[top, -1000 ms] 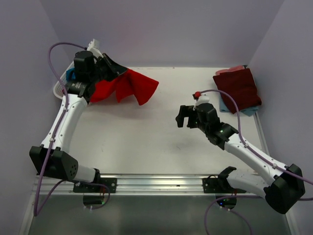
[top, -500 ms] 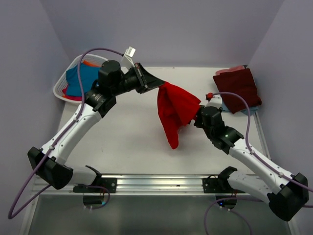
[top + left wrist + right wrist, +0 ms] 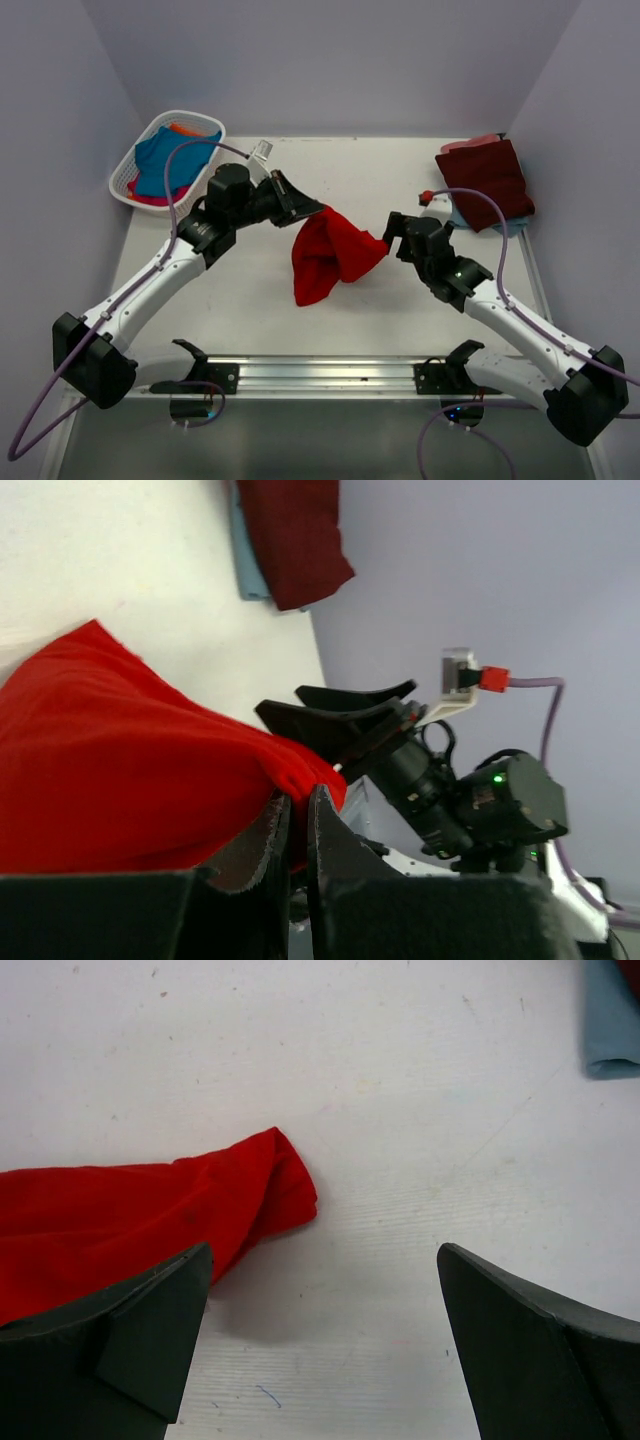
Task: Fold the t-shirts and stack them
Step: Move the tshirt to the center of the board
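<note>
The middle of the red t-shirt (image 3: 324, 246), below the t-shirt's edge in my left gripper, is the next place for my right gripper to go and close.
A bright red t-shirt (image 3: 328, 257) hangs bunched over the middle of the table, its lower part on the surface. My left gripper (image 3: 306, 209) is shut on its upper edge; in the left wrist view the red cloth (image 3: 120, 760) is pinched between the closed fingers of that gripper (image 3: 298, 798). My right gripper (image 3: 392, 236) stands open just right of the shirt. In its wrist view the shirt's end (image 3: 140, 1210) lies by the left finger, with bare table between the jaws (image 3: 325, 1260). A folded dark maroon t-shirt (image 3: 487, 178) rests on a pale blue one (image 3: 463, 216) at the back right.
A white lattice basket (image 3: 122, 178) at the back left holds teal blue (image 3: 165, 160), orange (image 3: 186, 129) and pink (image 3: 150, 199) t-shirts. Purple walls close in the table on three sides. A metal rail (image 3: 320, 372) runs along the near edge.
My left arm swung the red t-shirt from beside the basket to the table's middle and lowered it. My right gripper, still open, ends up just right of the cloth.
</note>
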Controlling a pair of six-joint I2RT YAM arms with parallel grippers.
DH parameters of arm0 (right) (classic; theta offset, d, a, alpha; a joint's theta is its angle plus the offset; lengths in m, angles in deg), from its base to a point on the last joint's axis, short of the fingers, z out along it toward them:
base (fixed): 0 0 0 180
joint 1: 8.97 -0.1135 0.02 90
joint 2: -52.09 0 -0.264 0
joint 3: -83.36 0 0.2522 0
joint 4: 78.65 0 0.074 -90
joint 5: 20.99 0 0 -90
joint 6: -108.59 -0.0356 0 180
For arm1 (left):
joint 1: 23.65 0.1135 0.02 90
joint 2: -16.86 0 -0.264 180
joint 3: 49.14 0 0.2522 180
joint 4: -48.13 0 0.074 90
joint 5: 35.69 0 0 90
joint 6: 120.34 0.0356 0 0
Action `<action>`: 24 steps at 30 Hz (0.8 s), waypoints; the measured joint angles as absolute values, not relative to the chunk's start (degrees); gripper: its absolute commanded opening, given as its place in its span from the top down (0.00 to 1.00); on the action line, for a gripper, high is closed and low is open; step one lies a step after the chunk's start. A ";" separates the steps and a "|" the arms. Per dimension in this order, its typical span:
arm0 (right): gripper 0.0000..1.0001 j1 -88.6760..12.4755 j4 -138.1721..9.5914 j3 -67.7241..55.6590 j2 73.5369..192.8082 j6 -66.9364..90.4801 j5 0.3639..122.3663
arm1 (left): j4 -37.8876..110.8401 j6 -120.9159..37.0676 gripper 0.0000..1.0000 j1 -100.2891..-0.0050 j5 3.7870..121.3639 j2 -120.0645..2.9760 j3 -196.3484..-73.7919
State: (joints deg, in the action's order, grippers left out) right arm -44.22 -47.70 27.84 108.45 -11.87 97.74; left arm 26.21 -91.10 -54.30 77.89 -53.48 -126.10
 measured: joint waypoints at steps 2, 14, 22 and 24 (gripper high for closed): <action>0.01 -44.22 -47.72 27.84 109.61 -11.83 97.26 | 25.53 -90.27 0.99 -54.24 76.58 -53.57 -124.07; 0.04 -44.20 -48.70 27.41 109.98 -7.50 86.70 | 27.83 -85.61 1.00 -49.47 73.34 -57.22 -121.99; 0.13 -44.24 -52.33 27.47 105.06 -4.07 67.86 | 35.76 -85.33 1.00 -48.14 73.89 -67.69 -122.06; 0.14 -44.28 -52.85 27.78 105.87 -3.89 64.84 | 37.49 -85.30 1.00 -47.50 74.46 -71.15 -122.38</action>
